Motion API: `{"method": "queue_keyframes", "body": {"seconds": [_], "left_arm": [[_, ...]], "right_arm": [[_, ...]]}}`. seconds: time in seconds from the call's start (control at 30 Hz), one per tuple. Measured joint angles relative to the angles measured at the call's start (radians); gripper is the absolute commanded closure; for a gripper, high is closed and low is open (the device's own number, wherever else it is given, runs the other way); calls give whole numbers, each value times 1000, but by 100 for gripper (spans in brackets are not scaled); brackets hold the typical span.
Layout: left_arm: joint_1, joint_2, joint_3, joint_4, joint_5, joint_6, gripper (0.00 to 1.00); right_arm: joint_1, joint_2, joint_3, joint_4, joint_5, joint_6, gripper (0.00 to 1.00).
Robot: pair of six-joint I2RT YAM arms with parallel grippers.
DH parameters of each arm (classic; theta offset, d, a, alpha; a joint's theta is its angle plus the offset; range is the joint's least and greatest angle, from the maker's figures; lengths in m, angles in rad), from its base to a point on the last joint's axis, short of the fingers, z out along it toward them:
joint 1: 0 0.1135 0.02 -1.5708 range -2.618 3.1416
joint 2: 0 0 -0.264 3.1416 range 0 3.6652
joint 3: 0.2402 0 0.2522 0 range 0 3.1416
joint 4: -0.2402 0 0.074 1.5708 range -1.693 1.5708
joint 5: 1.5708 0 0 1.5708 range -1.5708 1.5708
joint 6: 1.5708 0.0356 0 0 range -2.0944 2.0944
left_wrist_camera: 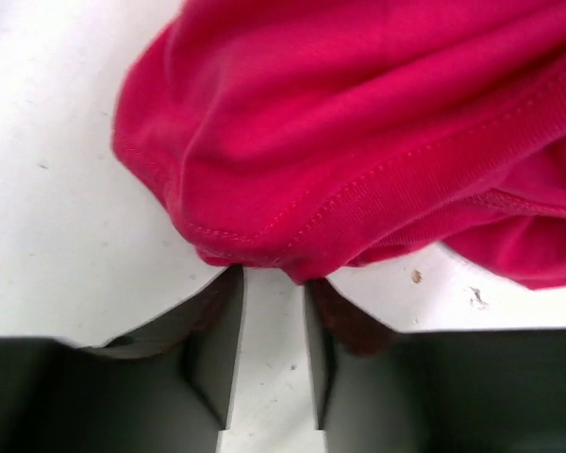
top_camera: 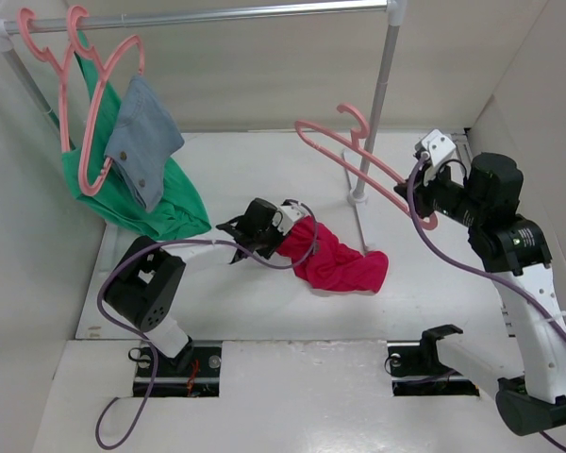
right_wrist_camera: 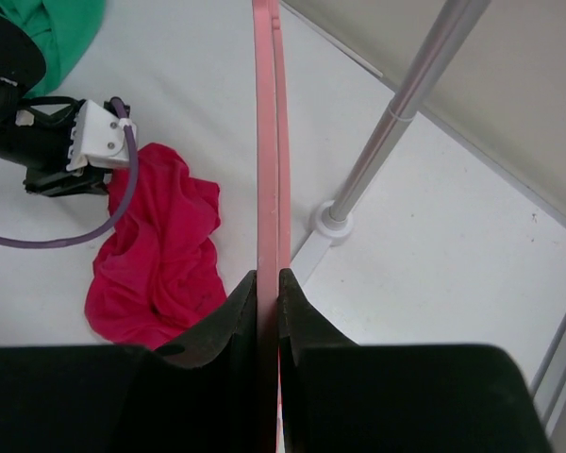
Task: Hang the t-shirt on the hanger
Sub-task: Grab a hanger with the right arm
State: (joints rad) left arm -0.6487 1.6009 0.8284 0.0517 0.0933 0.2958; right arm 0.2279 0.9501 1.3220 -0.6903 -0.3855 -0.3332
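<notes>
The t-shirt's stitched hem rests only at the ends of the left gripper's fingers, so next the left gripper should take the hem point(left_wrist_camera: 275, 251) deeper, close on it and lift it for the hanger.
The crimson t-shirt point(top_camera: 340, 264) lies crumpled on the white table, its left end bunched up against my left gripper point(top_camera: 295, 226). In the left wrist view the shirt point(left_wrist_camera: 358, 123) fills the top, and its stitched hem rests over the tips of the left gripper point(left_wrist_camera: 274, 274). The fingers stand a narrow gap apart with bare table showing between them. My right gripper point(top_camera: 418, 206) is shut on one end of the salmon-pink hanger point(top_camera: 358, 160), holding it in the air over the table, hook toward the back. In the right wrist view the hanger point(right_wrist_camera: 267, 142) runs straight out from the right gripper point(right_wrist_camera: 269, 276), with the shirt point(right_wrist_camera: 156, 255) lower left.
A metal rack pole point(top_camera: 382, 85) rises from a foot point(top_camera: 358, 198) just behind the held hanger. Its top rail point(top_camera: 217, 14) carries two pink hangers with a green garment point(top_camera: 160, 208) and a grey-blue denim one point(top_camera: 141, 137) at the left. Walls close in on both sides.
</notes>
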Motion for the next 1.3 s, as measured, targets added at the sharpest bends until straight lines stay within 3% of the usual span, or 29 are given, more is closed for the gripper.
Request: {"method": "queue_keyframes", "body": {"seconds": [0.03, 0.07, 0.27, 0.3, 0.4, 0.47, 0.53, 0.67, 0.73, 0.87, 1.1, 1.3], "left_arm": [[0, 0, 3, 0, -7, -3, 86], [0, 0, 7, 3, -11, -7, 90], [2, 0, 18, 11, 3, -21, 92], [8, 0, 18, 11, 15, -27, 88], [18, 0, 20, 11, 51, -37, 57], [25, 0, 25, 14, 83, -48, 49], [30, 0, 29, 29, 104, -56, 49], [30, 0, 29, 55, 109, -80, 59], [29, 0, 29, 63, 99, -93, 68], [19, 2, 33, 69, 50, -121, 100], [21, 7, 77, 35, 32, -132, 100], [141, 27, 304, -171, 100, -77, 100]], "right_arm": [[0, 0, 0, -3, 0, 0, 100], [0, 0, 0, -7, -1, 0, 100], [0, 9, 1, -27, -10, 8, 100], [0, 13, 1, -31, -11, 10, 100], [0, 26, 4, -45, -12, 12, 100], [0, 31, 6, -47, -12, 13, 100], [0, 32, 8, -52, -14, 15, 100], [0, 34, 12, -58, -16, 15, 100], [0, 34, 12, -60, -16, 15, 100], [0, 34, 16, -73, -16, 15, 100], [0, 38, 64, -172, -19, 15, 100], [0, 74, 259, -381, -63, 24, 100]]}}
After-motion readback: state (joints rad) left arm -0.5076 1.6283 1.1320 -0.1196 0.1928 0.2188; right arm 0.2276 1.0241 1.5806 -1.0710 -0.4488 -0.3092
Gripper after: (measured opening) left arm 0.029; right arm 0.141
